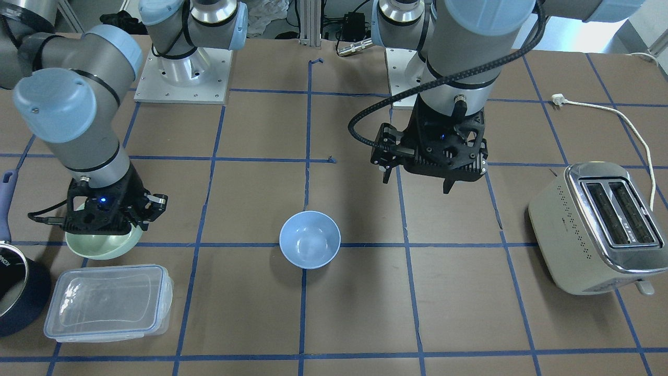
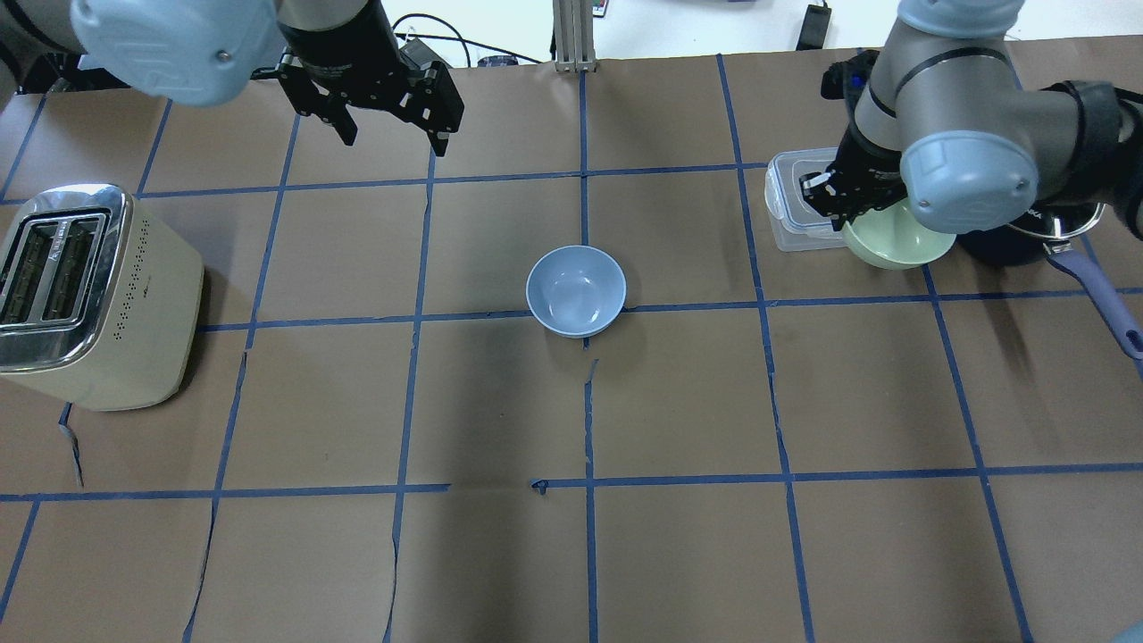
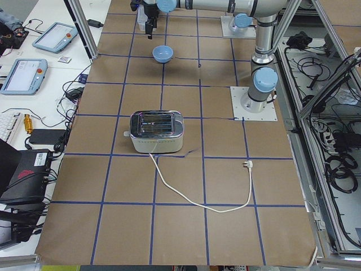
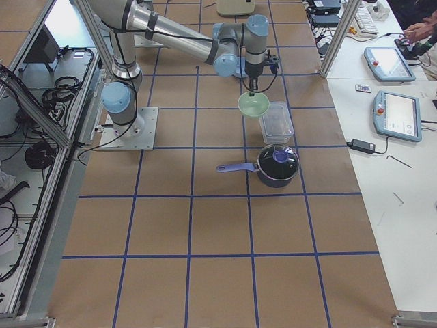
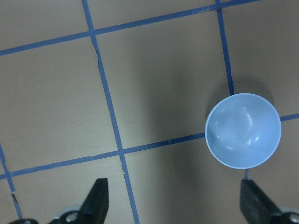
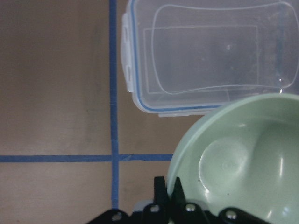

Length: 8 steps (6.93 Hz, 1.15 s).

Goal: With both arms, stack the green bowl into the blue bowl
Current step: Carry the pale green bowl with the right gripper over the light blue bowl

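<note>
My right gripper is to let go of the green bowl inside the empty blue bowl (image 1: pixel 309 241) that stands on the tape crossing.
My right gripper (image 1: pixel 136 224) is shut on the rim of the pale green bowl (image 1: pixel 104 248) and holds it tilted, seemingly a little above the table beside the clear box. The wrist view shows its fingers (image 6: pixel 168 192) pinching the green bowl's (image 6: pixel 243 163) rim. The green bowl also shows in the overhead view (image 2: pixel 897 241). The pale blue bowl (image 1: pixel 309 239) stands upright and empty at the table's middle (image 2: pixel 576 291). My left gripper (image 2: pixel 395 141) is open and empty, hovering above the table beyond the blue bowl (image 5: pixel 243 130).
A clear lidded plastic box (image 2: pixel 790 201) lies next to the green bowl. A dark navy saucepan (image 2: pixel 1027 237) with a long handle stands beside it. A cream toaster (image 2: pixel 89 295) sits at the far right, its cord (image 3: pixel 197 197) trailing on the table.
</note>
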Motion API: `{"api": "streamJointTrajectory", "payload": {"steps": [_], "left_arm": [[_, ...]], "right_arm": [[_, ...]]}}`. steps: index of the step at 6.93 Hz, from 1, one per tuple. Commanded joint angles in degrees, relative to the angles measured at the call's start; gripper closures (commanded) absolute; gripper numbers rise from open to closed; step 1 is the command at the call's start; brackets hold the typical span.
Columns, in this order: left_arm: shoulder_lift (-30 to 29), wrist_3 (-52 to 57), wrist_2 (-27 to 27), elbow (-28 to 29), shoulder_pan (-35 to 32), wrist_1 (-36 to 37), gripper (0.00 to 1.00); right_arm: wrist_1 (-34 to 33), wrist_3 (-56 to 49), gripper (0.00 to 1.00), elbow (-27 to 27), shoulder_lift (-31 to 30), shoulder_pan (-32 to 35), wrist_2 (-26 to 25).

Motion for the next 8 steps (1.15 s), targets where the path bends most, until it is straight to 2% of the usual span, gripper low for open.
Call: {"api": "streamJointTrajectory", "payload": {"steps": [1, 2, 3, 8], "left_arm": [[3.25, -3.46, 1.4, -3.93, 0.18, -1.99, 0.0], [5.71, -3.38, 1.15, -8.22, 0.36, -1.48, 0.0], [6.69, -3.9, 1.14, -9.39, 0.62, -0.78, 0.0], [4.68, -5.23, -2.11, -5.63, 2.03, -2.0, 0.0]], "right_arm": [[1.84, 9.31, 1.0, -3.9, 0.84, 7.76, 0.24], [1.5, 15.0, 1.0, -4.87, 2.59, 11.36, 0.24], [1.49, 18.62, 1.0, -6.71, 4.26, 14.0, 0.24], [1.05, 33.32, 1.0, -15.94, 14.36, 24.73, 0.25]]}}
